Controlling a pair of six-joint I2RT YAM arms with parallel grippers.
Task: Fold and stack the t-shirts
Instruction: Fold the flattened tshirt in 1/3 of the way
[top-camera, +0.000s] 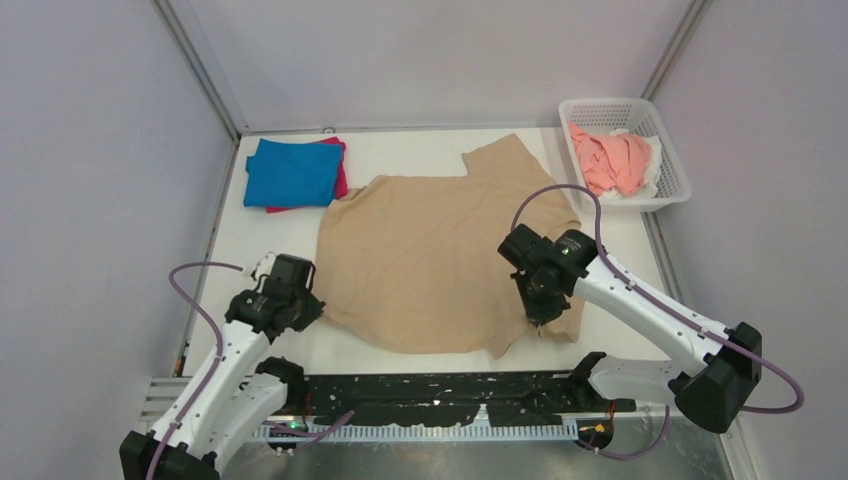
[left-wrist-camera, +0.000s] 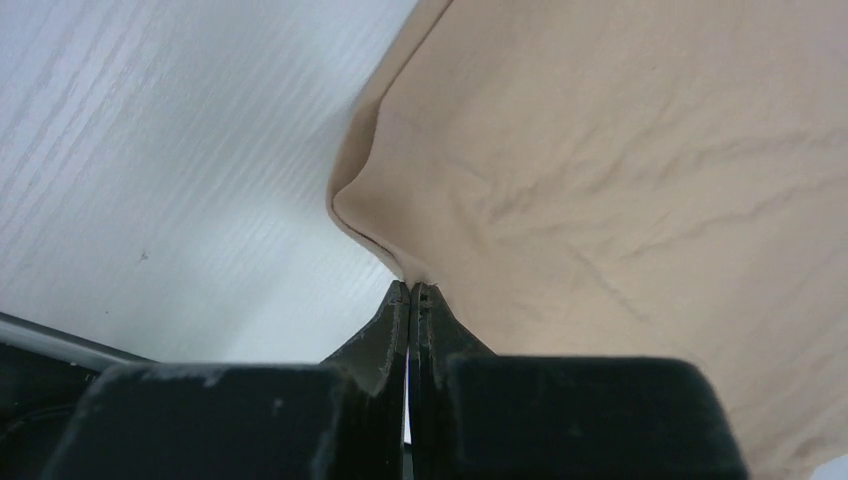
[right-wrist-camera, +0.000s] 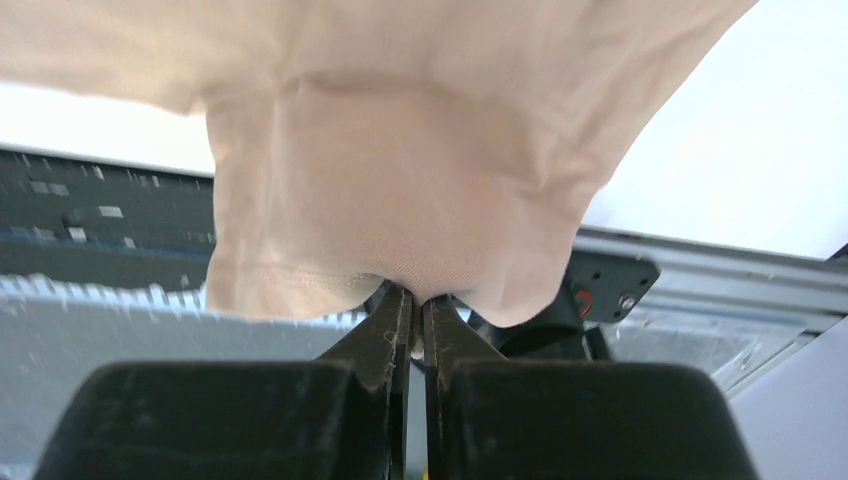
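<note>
My right gripper is going to let go of the hem on the tan t-shirt's near sleeve, at a spot (top-camera: 516, 218) just in front of the shirt's far sleeve.
A large tan t-shirt (top-camera: 430, 255) lies spread over the middle of the table. My left gripper (top-camera: 312, 308) is shut on its near left edge (left-wrist-camera: 400, 255), close to the table. My right gripper (top-camera: 542, 318) is shut on its near right corner (right-wrist-camera: 400, 230) and holds that part lifted, so the cloth hangs down from the fingertips. A folded blue t-shirt (top-camera: 292, 172) lies on a magenta one (top-camera: 338, 178) at the back left. A salmon-pink t-shirt (top-camera: 612, 160) and a white one (top-camera: 655, 165) lie crumpled in the basket.
A white plastic mesh basket (top-camera: 675, 185) stands at the back right corner. A black perforated rail (top-camera: 440, 392) runs along the near edge between the arm bases. Grey walls close in the table on three sides.
</note>
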